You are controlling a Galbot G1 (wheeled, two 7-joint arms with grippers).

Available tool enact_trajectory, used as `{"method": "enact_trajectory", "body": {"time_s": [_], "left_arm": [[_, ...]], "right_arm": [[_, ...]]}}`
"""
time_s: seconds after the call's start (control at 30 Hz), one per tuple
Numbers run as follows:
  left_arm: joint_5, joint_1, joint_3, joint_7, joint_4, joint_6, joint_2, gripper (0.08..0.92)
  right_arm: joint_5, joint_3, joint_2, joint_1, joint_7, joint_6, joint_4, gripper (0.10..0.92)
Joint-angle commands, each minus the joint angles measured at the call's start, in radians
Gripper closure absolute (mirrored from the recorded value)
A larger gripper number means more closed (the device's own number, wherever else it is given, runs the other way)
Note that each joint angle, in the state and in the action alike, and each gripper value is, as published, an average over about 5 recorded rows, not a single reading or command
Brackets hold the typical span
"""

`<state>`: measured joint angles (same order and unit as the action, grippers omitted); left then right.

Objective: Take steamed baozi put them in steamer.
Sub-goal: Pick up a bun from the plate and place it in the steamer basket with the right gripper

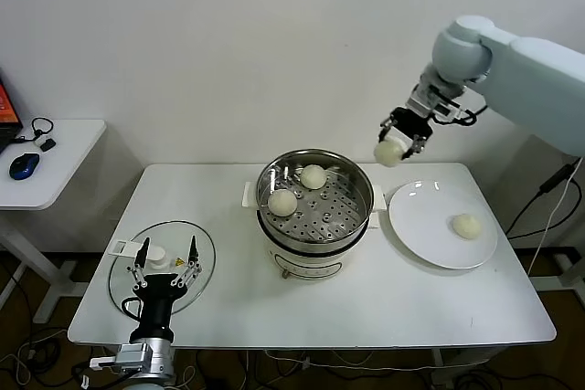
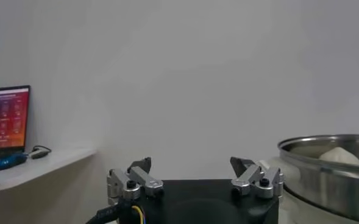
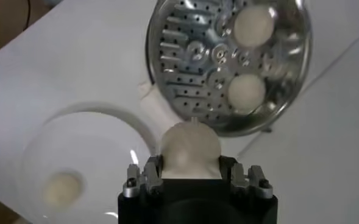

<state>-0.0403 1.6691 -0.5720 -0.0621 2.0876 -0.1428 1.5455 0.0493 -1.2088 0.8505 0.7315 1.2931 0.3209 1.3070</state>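
Observation:
My right gripper is to let go of the baozi on the bare front part of the steamer's perforated tray (image 1: 314,225) (image 3: 197,27). The baozi is now between steamer and plate, in the air.
The steel steamer (image 1: 315,226) stands mid-table and holds two baozi (image 1: 313,176) (image 1: 282,202) on its perforated tray. My right gripper (image 1: 395,147) is shut on a third baozi (image 1: 389,153) and holds it in the air, above the gap between the steamer's right rim and the white plate (image 1: 430,226). The right wrist view shows this baozi (image 3: 189,149) between the fingers, with the steamer (image 3: 185,73) below. A fourth baozi (image 1: 467,225) lies on the plate. My left gripper (image 1: 165,267) is open and empty over the glass lid (image 1: 206,267) at the front left.
A side table (image 1: 64,157) with a blue mouse (image 1: 24,165) stands to the left. The steamer's rim (image 2: 325,170) shows at the edge of the left wrist view. The table's front edge runs close below the lid.

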Motion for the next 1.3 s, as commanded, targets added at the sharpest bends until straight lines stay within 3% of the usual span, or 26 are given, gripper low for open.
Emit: {"method": "enact_trajectory", "body": {"time_s": [0.03,0.53,1.3], "left_arm": [[0.003,0.003,-0.007,0.000,0.005,0.000,-0.001,0.177],[0.004,0.004,-0.016,-0.002,0.010,0.002,0.002,0.177],[0.006,0.006,-0.015,-0.002,-0.007,-0.002,0.000,0.177]], "right_arm": [[0.015,-0.032,0.125,0.077,-0.008,0.027,0.189,0.414],[-0.081,-0.036,0.178,-0.119,-0.011,-0.005,0.256,0.414],[-0.281,0.025,0.228,-0.285,-0.011,0.074,0.148,0.414]]}}
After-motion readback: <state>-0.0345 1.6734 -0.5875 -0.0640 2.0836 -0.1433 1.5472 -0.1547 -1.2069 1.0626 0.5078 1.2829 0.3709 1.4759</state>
